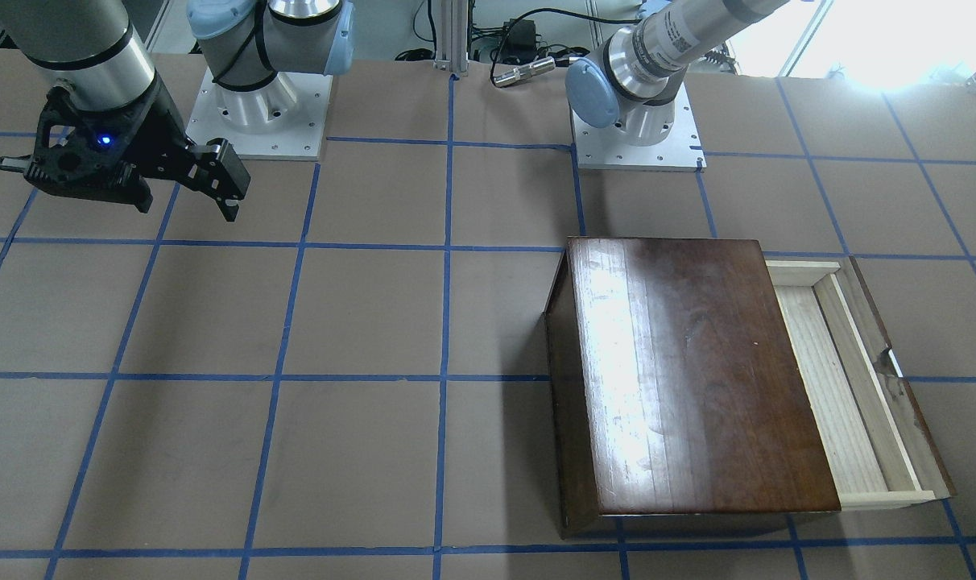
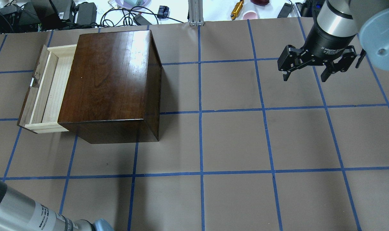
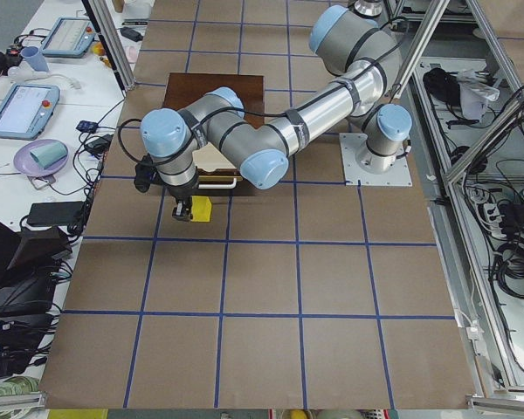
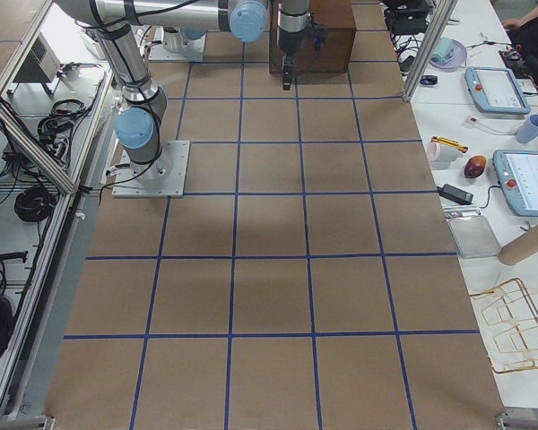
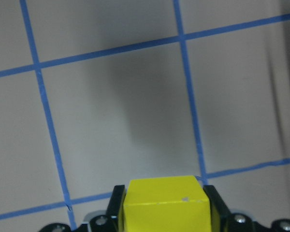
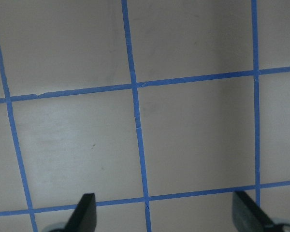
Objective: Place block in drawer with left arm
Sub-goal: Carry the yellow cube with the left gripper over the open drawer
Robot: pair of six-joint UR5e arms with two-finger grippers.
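Next, I let go of the yellow block with my left gripper halfway [image 1: 826, 387] along the drawer's pale bottom, close to the dark-brown cabinet.
The yellow block [image 5: 165, 209] sits between the black fingers [image 5: 117, 199] of my left gripper [image 5: 164, 195], which is shut on it. In the exterior left view the left gripper [image 3: 189, 213] holds the block [image 3: 202, 208] well above the table, on the near side of the front panel of the open drawer [image 2: 48, 86]. The drawer [image 1: 834, 387] is pulled out of the dark-brown cabinet [image 2: 108, 80], and the part of its pale tray that shows is bare. My right gripper [image 2: 305, 75] is open and empty, far from the cabinet; its fingertips [image 6: 84, 215] stand wide apart.
The table is brown with a blue tape grid. The left arm's forearm [image 2: 21, 213] crosses the near left corner. The arm bases [image 1: 637, 129] are bolted at the robot's side. Cables and small items [image 2: 237, 9] lie beyond the far edge.
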